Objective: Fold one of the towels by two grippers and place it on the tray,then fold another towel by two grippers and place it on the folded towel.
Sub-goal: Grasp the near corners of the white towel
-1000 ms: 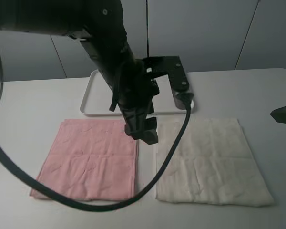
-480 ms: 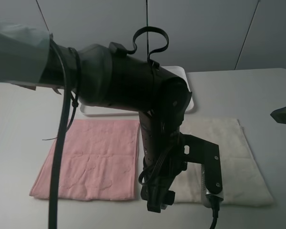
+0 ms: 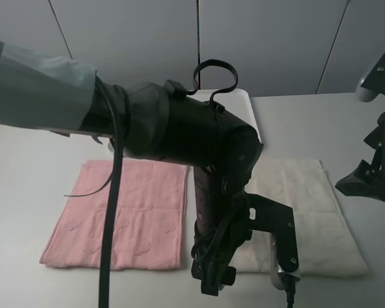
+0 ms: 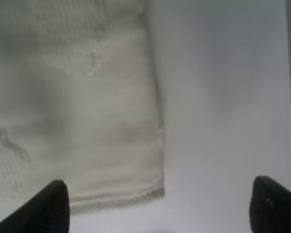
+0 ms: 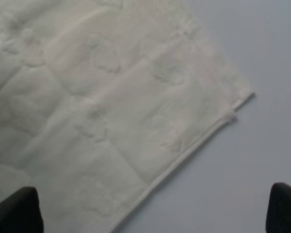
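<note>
The robot's right gripper will next close on the cream towel's near corner [image 3: 364, 270] [image 5: 245, 99], the one farther away from the pink towel.
The cream towel [image 3: 308, 212] lies flat on the right of the table, and the pink towel [image 3: 122, 212] lies flat on the left. Only a strip of the white tray [image 3: 250, 112] shows behind my left arm. My left gripper [image 3: 212, 282] hangs over the cream towel's near left corner. In the left wrist view the gripper [image 4: 160, 213] is open and empty, with the towel's corner [image 4: 155, 187] between the fingertips. My right gripper [image 3: 366, 183] hovers off the towel's right edge. It is open [image 5: 153, 213] above another corner [image 5: 245, 94] of the cream towel [image 5: 102, 107].
My left arm [image 3: 179, 135] and its black cable [image 3: 109, 224] cross the middle and hide most of the tray and the gap between the towels. Bare white table [image 3: 308, 122] lies right of the tray and along the front edge.
My left arm swung from beside the tray forward to the cream towel's near left corner. My right arm came in from the right edge toward the cream towel. Both grippers stayed open.
</note>
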{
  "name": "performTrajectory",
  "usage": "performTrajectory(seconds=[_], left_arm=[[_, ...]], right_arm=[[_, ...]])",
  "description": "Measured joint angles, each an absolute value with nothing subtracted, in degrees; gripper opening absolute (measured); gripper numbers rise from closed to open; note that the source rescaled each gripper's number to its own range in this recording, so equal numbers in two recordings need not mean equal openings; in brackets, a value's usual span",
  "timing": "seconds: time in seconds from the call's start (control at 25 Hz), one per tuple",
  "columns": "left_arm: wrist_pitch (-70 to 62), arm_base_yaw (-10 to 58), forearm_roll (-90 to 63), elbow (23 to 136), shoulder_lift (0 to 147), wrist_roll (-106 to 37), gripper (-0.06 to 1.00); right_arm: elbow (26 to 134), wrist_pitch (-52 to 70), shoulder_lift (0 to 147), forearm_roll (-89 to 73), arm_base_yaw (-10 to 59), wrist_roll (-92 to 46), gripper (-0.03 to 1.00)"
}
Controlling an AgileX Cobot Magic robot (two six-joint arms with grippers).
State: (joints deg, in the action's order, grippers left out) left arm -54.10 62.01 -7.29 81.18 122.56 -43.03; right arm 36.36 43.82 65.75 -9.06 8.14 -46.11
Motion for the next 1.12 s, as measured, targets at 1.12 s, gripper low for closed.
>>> performTrajectory(seconds=[1.12], left_arm=[[-53.79, 62.49, -6.37, 81.84, 126.14, -40.55, 0.98]], right_arm=[[23.36, 43.26, 68.25, -9.61, 9.62, -66.37, 1.00]])
